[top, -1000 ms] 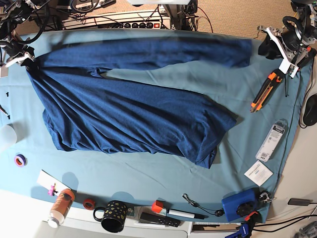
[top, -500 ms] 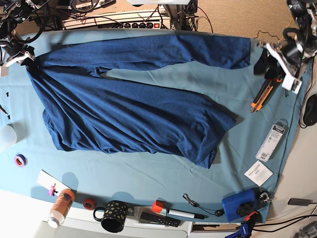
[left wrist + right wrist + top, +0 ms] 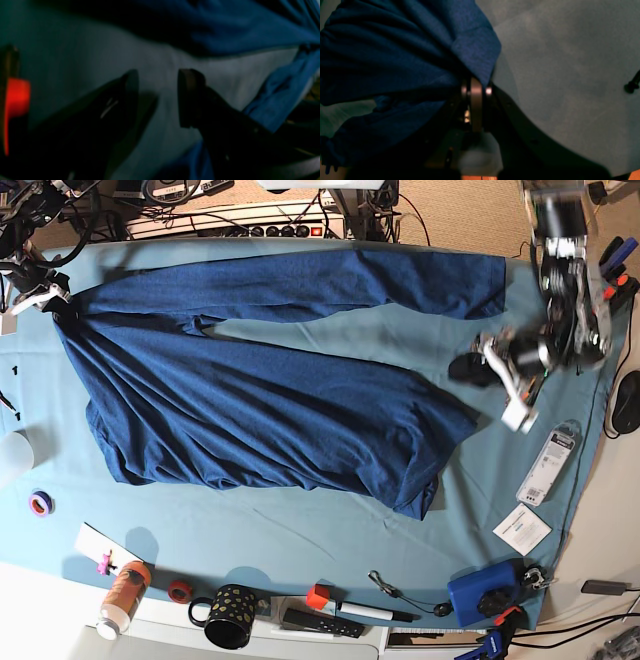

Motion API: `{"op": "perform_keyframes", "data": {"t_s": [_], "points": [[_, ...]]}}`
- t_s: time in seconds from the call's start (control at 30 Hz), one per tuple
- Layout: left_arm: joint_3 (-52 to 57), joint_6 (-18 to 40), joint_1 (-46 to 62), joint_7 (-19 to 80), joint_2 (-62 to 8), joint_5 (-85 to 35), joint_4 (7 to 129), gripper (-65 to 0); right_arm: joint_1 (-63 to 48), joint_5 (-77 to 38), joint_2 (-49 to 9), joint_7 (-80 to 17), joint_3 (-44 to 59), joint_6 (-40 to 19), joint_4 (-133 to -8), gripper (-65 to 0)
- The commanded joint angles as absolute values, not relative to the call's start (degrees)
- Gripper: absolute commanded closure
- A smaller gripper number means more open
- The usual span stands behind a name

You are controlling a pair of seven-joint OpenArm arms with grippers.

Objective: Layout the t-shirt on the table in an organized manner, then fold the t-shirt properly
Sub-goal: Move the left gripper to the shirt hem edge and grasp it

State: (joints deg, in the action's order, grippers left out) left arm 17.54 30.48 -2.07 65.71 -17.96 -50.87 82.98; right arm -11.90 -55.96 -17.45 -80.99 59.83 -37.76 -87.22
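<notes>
The t-shirt's long edge slants frontward from my right gripper; next my left gripper pinches its loose corner (image 3: 468, 423) and pulls it taut backward.
The dark navy t-shirt (image 3: 270, 400) lies spread and creased across the teal table (image 3: 300, 530), with one long band along the back edge. At the back left corner, my right gripper (image 3: 45, 292) is shut on a fold of the t-shirt (image 3: 460, 42), the cloth pinched between its pads (image 3: 476, 100). My left gripper (image 3: 468, 368) hovers at the right, just past the shirt's right tip. In the left wrist view this gripper (image 3: 158, 82) is open over bare table cover, with shirt fabric (image 3: 275, 97) beyond its fingers and nothing between them.
A packaged item (image 3: 548, 465), a white card (image 3: 521, 529) and a blue box (image 3: 482, 593) sit at the right. Along the front edge stand a mug (image 3: 230, 615), a bottle (image 3: 122, 597) and small tape rolls (image 3: 40, 503). A red-orange thing (image 3: 15, 100) shows beside the left fingers.
My left arm has swung from the back right corner forward and inward toward the shirt's right tip, and its jaws have opened. The right gripper and the shirt have stayed put.
</notes>
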Motion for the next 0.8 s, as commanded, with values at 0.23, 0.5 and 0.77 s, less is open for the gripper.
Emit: {"op": "perform_keyframes", "data": {"t_s": [0.23,0.5,0.77], "points": [[15.5,30.9,-14.1,65.6,-18.6,-51.5,69.4,-26.5,-11.7,-57.2,-18.9,-80.0,60.2,-38.1,-88.1,0.0],[15.5,33.7,-17.2,65.9,-18.8,-51.9,61.5,0.0,-11.7,-57.2,-18.9,-80.0,60.2,-38.1,-88.1,0.0],[15.5,35.7,-17.1,70.6,-22.9,-62.3,61.9,0.0,-11.7,-57.2,-18.9,-80.0,60.2,-38.1,-88.1,0.0]]}}
